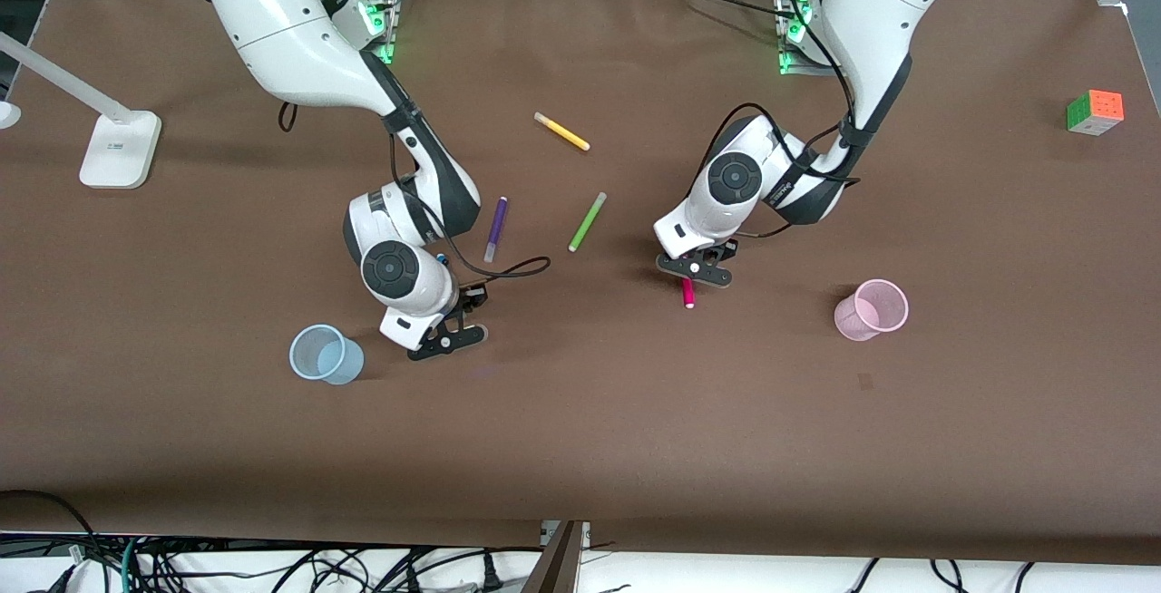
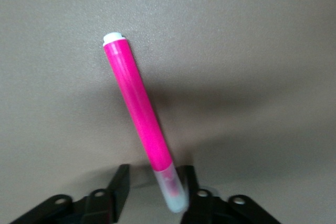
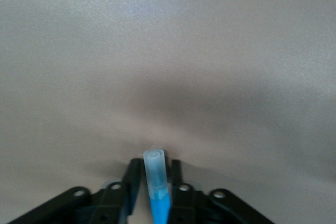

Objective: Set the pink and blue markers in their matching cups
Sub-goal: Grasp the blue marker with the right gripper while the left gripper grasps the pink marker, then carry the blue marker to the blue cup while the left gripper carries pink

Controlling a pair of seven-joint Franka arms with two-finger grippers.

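The robot's right hand needs to release the blue marker, now held between its fingers, inside the pale blue cup [image 1: 327,355] that stands on the brown table.
The pink marker [image 1: 687,294] lies on the brown table, its pale cap end under my left gripper [image 1: 697,274]. In the left wrist view the marker [image 2: 139,108] runs away from the gripper [image 2: 155,174]. The jaws stand open around the cap, with one finger against it. My right gripper [image 1: 444,339] hovers over the table beside the pale blue cup [image 1: 325,354]. In the right wrist view it [image 3: 156,163] is shut on the blue marker [image 3: 157,182], whose pale cap points outward. The front view hides most of the blue marker. The pale pink cup [image 1: 872,309] stands toward the left arm's end.
A dark purple marker [image 1: 495,228], a green marker [image 1: 587,222] and a yellow marker [image 1: 561,131] lie between the arms, farther from the camera. A colour cube [image 1: 1095,111] sits at the left arm's end. A white lamp base [image 1: 120,149] stands at the right arm's end.
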